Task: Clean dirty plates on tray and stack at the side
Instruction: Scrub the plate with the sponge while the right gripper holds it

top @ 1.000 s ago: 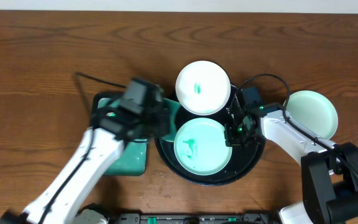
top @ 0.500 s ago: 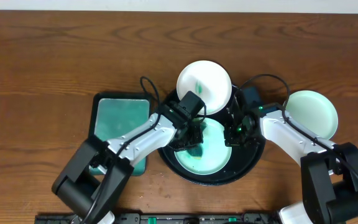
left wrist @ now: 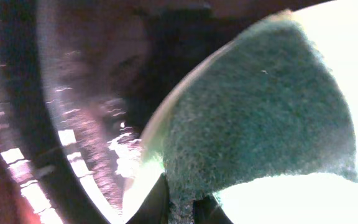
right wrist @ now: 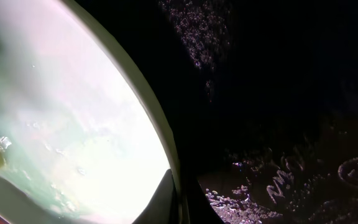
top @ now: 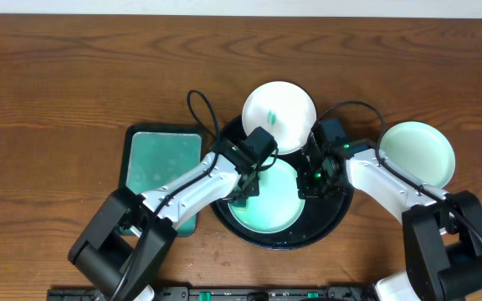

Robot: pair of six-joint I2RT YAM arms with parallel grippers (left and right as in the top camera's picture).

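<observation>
Next, I release the teal sponge from my left gripper onto the near half of the teal pad [top: 154, 189] that is in the rectangular tray.
The black tray [top: 316, 227] holds one plate [top: 279, 209] smeared pale teal. My left gripper [top: 248, 188] is shut on a teal sponge [left wrist: 260, 118] and presses it onto this plate's left part [left wrist: 328, 199]; its fingers [left wrist: 182, 208] pinch the sponge's lower corner. My right gripper [top: 310, 180] is shut on the plate's right rim, and its fingers [right wrist: 182, 202] straddle the edge of the plate [right wrist: 73, 124]. A second plate [top: 279, 117] with a small green smear rests on the tray's far rim. A third plate [top: 419, 153], pale green-white, lies on the table to the right.
A rectangular dark-rimmed tray with a teal pad [top: 164, 167] lies left of the black tray, under my left arm. Cables loop over the tray's far side. The glossy tray floor shows in both wrist views [left wrist: 73, 93] [right wrist: 278, 93].
My left arm swung from the rectangular pad tray to the plate in the black tray, and the dark teal smear there is now spread pale. The right gripper stayed on the rim.
</observation>
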